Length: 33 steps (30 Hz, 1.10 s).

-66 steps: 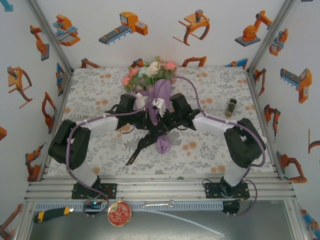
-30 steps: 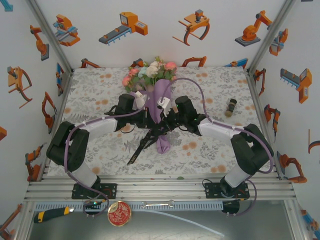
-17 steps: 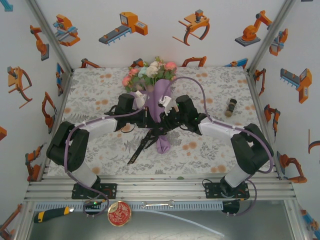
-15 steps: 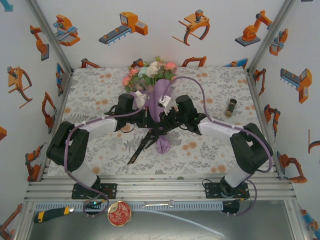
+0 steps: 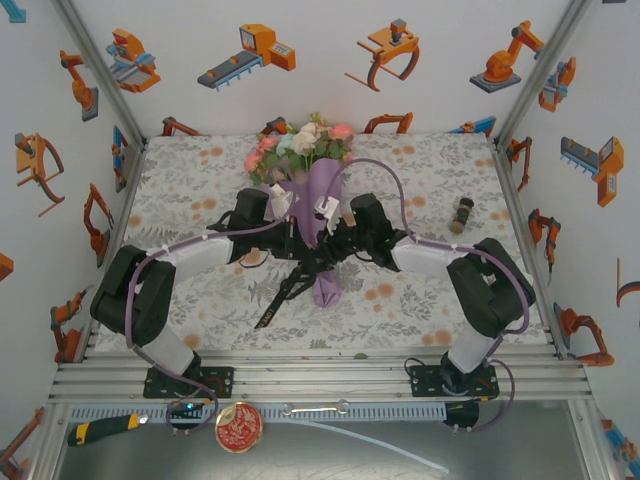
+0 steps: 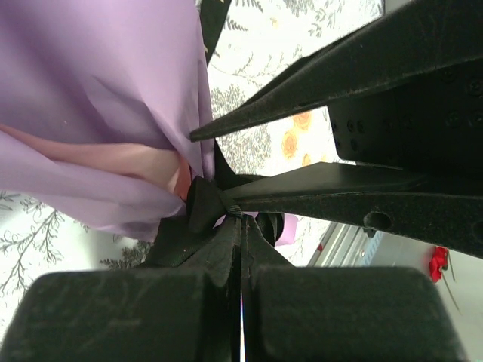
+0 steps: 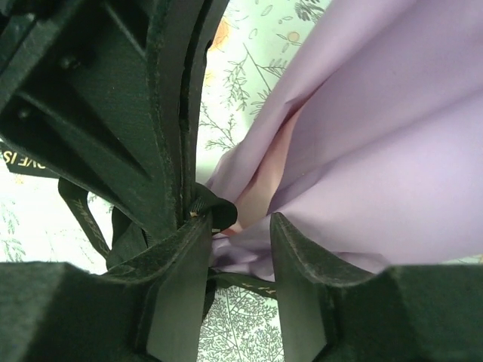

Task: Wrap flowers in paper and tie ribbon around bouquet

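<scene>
I have my right gripper astride the crumpled paper beside the ribbon fold my left gripper pinches, so next I take that ribbon fold [image 7: 219, 210] with my right gripper before pulling the ribbon tight.
The bouquet lies on the table with its flowers [image 5: 300, 143] pointing away from me and its lilac paper [image 5: 324, 225] cone running toward me. The black ribbon [image 5: 283, 290] crosses the cone's narrow waist, one tail trailing to the front left. My left gripper [image 6: 241, 226] is shut, pinching a fold of the ribbon [image 6: 202, 205] right beside the paper [image 6: 98, 90]. My right gripper [image 7: 240, 234] is open, its fingers either side of the crumpled paper [image 7: 377, 151] next to the ribbon [image 7: 219, 210]. From above, the left gripper [image 5: 299, 250] and right gripper [image 5: 322, 256] meet at the waist.
A small dark cylinder [image 5: 463, 213] stands on the floral tablecloth [image 5: 190, 190] to the right. Beyond the table's near edge lie a yellow-handled tool [image 5: 100, 428] and a round red tin [image 5: 238, 425]. Printed walls close in three sides.
The right arm's elbow swung outward, then came back in a little. Both grippers stayed at the bouquet's waist, and the bouquet has hardly shifted.
</scene>
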Available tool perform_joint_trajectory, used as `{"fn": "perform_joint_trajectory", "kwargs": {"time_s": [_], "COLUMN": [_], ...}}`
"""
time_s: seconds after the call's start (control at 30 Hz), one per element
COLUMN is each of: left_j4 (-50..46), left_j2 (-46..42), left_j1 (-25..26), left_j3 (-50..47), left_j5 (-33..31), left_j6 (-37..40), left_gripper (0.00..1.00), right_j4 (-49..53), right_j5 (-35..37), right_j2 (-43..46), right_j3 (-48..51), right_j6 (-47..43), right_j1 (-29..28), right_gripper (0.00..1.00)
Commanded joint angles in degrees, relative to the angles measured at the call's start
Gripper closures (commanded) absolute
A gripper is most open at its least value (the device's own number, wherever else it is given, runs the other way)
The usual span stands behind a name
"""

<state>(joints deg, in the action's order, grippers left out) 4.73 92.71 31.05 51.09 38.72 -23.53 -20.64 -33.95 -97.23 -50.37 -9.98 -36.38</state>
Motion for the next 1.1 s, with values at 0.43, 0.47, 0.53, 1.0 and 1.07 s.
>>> {"fn": "perform_joint_trajectory", "kwargs": {"time_s": [0.43, 0.47, 0.53, 1.0, 1.07], "left_j4": [-5.6, -5.9, -6.1, -6.0, -5.9], "left_j2": [-4.5, -4.6, -4.8, -4.4, -4.9], "left_j1": [-0.9, -0.9, -0.9, -1.6, -1.8], "left_j3": [1.4, 1.6, 1.9, 2.5, 2.4], "left_j5": [-1.5, -1.5, -1.7, -3.7, -4.5], "left_j6": [7.7, 8.0, 8.5, 8.7, 8.5], "left_gripper": [1.0, 1.0, 1.0, 1.0, 1.0], "right_j4": [-11.3, -11.0, -9.2, -8.6, -8.6], "right_j5": [-19.3, -20.0, -22.2, -28.3, -27.5], "right_j2": [-6.9, -7.2, -7.8, -9.0, -8.0], "right_j3": [-1.1, -1.3, -2.3, -3.7, -3.0], "right_j6": [-8.2, -8.7, -10.2, -11.7, -11.8], "right_j1": [-0.9, -1.0, -1.4, -2.8, -2.8], "right_gripper": [0.38, 0.38, 0.4, 0.74, 0.83]}}
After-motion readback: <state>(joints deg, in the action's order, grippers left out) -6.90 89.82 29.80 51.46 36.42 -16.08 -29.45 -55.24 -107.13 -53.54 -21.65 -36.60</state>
